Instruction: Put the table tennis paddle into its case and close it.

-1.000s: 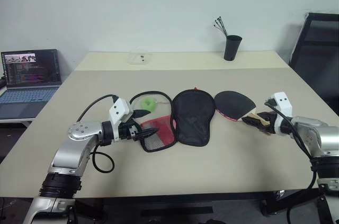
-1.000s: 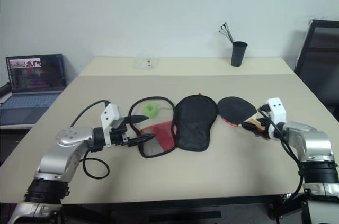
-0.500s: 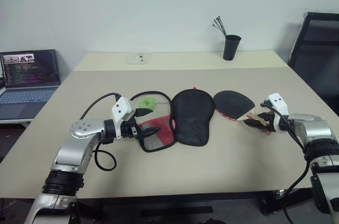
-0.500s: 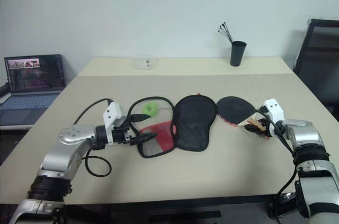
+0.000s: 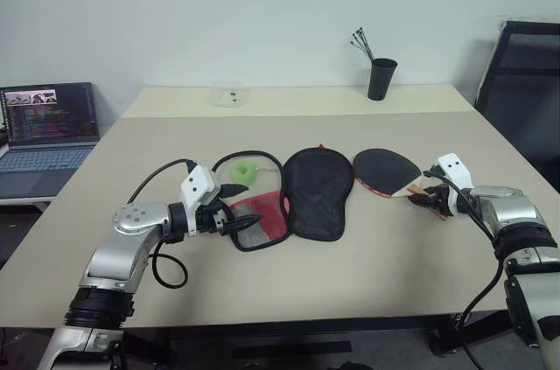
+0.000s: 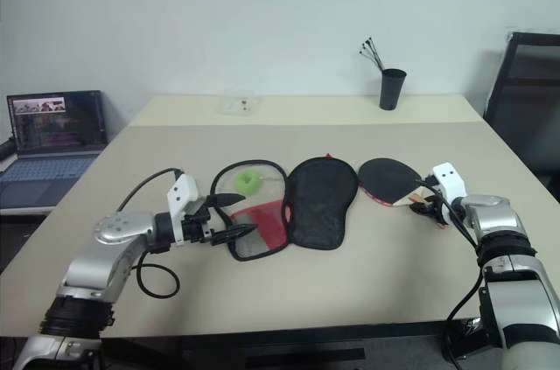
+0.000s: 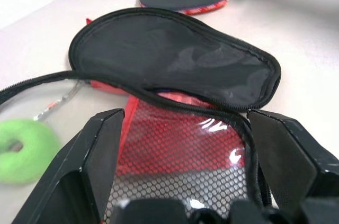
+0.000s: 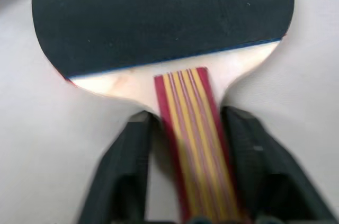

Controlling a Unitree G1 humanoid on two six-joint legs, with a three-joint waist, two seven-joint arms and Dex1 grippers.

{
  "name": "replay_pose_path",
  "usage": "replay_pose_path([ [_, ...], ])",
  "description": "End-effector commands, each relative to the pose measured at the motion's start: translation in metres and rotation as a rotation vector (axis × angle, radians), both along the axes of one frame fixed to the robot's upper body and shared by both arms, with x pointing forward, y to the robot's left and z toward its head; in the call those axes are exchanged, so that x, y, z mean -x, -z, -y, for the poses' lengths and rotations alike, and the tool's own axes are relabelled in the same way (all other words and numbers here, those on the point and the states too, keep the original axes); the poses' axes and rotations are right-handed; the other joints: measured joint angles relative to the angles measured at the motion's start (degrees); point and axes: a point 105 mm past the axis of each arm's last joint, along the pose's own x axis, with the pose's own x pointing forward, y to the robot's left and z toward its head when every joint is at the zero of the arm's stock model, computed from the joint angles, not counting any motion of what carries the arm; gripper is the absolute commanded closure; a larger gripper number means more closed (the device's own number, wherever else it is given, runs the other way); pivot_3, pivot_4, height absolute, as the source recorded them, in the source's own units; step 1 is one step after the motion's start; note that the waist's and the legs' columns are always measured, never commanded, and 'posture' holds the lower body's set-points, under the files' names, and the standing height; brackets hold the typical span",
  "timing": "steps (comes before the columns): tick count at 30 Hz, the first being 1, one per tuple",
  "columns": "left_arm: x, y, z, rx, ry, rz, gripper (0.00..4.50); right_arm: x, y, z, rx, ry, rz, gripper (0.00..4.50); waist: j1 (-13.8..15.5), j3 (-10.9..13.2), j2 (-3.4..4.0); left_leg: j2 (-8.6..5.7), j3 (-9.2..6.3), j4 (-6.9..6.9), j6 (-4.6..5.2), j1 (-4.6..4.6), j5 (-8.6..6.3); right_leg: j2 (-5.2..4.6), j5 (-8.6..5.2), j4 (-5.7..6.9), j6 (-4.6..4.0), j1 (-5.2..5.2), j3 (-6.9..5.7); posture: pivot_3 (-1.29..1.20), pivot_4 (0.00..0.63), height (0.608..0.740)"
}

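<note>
I need to use my right gripper to set the table tennis paddle down on the case's black flap (image 5: pixel 319 191), next to the red mesh half.
The table tennis paddle (image 5: pixel 385 169) lies flat on the table, black face up, with its striped wooden handle (image 8: pixel 185 123) pointing right. My right gripper (image 5: pixel 429 198) is shut on that handle, one finger pressed to each side. The case (image 5: pixel 319 191) lies unzipped and spread open left of the paddle, its black flap beside the red mesh half (image 5: pixel 262 219). My left gripper (image 5: pixel 248 205) stands open at the mesh half's left edge, and its fingers (image 7: pixel 100 150) straddle the zipped rim without pinching it.
A green ring-shaped ball (image 5: pixel 246 170) lies inside the zip loop behind the mesh half. At the table's far edge stand a black cup (image 5: pixel 382 78) with sticks and a clear small box (image 5: pixel 229 94). A laptop (image 5: pixel 48 125) sits at the left and a black chair (image 5: pixel 525 81) at the right.
My right gripper has slid forward along the paddle's handle and closed on it. The left gripper has stayed open at the case.
</note>
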Motion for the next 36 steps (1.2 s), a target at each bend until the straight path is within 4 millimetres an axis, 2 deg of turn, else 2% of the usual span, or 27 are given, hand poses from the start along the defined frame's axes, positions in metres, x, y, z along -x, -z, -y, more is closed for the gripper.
replay_pose_path([
  [1,0.002,-0.016,-0.002,0.002,-0.002,0.065,0.43,-0.002,-0.029,0.018,-0.002,0.080,0.089,3.43,0.06,0.00,0.00,0.00,0.01,0.00,0.00,0.00,0.00,-0.01,0.00,0.00,0.00,0.00,0.00,0.00,0.150,0.740],
  [4,0.002,-0.015,-0.002,0.005,-0.004,0.063,0.43,0.000,-0.059,0.015,-0.020,0.075,0.166,3.43,0.16,0.06,0.09,-0.01,0.01,-0.02,0.00,-0.05,0.00,-0.05,0.00,-0.02,0.00,-0.03,0.00,0.00,0.150,0.740],
  [7,0.001,-0.014,-0.001,0.007,-0.002,0.062,0.43,0.005,-0.082,-0.008,-0.065,0.037,0.220,3.43,0.08,0.07,0.10,-0.01,0.11,-0.04,0.00,-0.11,0.00,-0.08,0.00,-0.02,0.00,-0.13,0.08,0.00,0.150,0.740],
  [10,0.001,-0.014,0.000,0.007,-0.001,0.062,0.43,0.013,-0.094,-0.043,-0.128,0.005,0.258,3.43,-0.27,0.06,0.09,0.09,0.26,-0.04,0.00,-0.04,-0.01,-0.11,0.00,0.01,0.01,-0.18,0.25,0.00,0.150,0.740],
  [12,0.001,-0.014,0.000,0.008,0.001,0.062,0.43,0.019,-0.094,-0.078,-0.215,-0.007,0.257,3.43,-0.65,0.06,0.08,0.17,0.28,-0.07,0.00,0.02,-0.01,-0.07,0.00,0.06,0.01,-0.19,0.27,0.00,0.150,0.740],
  [16,0.001,-0.014,0.002,0.005,0.006,0.062,0.43,0.040,-0.077,-0.161,-0.377,-0.043,0.192,3.43,-1.11,0.05,0.08,0.42,0.29,-0.11,-0.01,0.02,0.00,0.13,0.03,0.14,-0.03,-0.27,0.31,0.00,0.150,0.740],
  [21,0.002,-0.014,0.002,0.003,0.007,0.063,0.43,0.045,-0.063,-0.207,-0.454,-0.005,0.136,3.43,-0.46,0.04,0.05,0.76,0.46,-0.02,-0.02,-0.33,0.01,0.19,0.13,0.15,-0.04,-0.61,0.46,0.00,0.150,0.740],
  [24,0.002,-0.014,0.002,0.001,0.006,0.064,0.43,0.042,-0.054,-0.216,-0.458,0.022,0.118,3.43,-0.06,-0.01,-0.03,0.57,0.61,-0.01,-0.01,-0.35,0.00,0.20,0.21,0.01,0.10,-0.61,0.60,0.00,0.150,0.740],
  [36,0.005,-0.012,-0.001,-0.001,-0.006,0.064,0.43,0.033,-0.023,-0.210,-0.403,0.123,0.074,3.43,-0.27,-0.02,-0.05,0.53,0.70,0.00,0.00,-0.35,-0.01,0.22,0.26,0.02,0.16,-0.68,0.75,0.00,0.150,0.740],
])
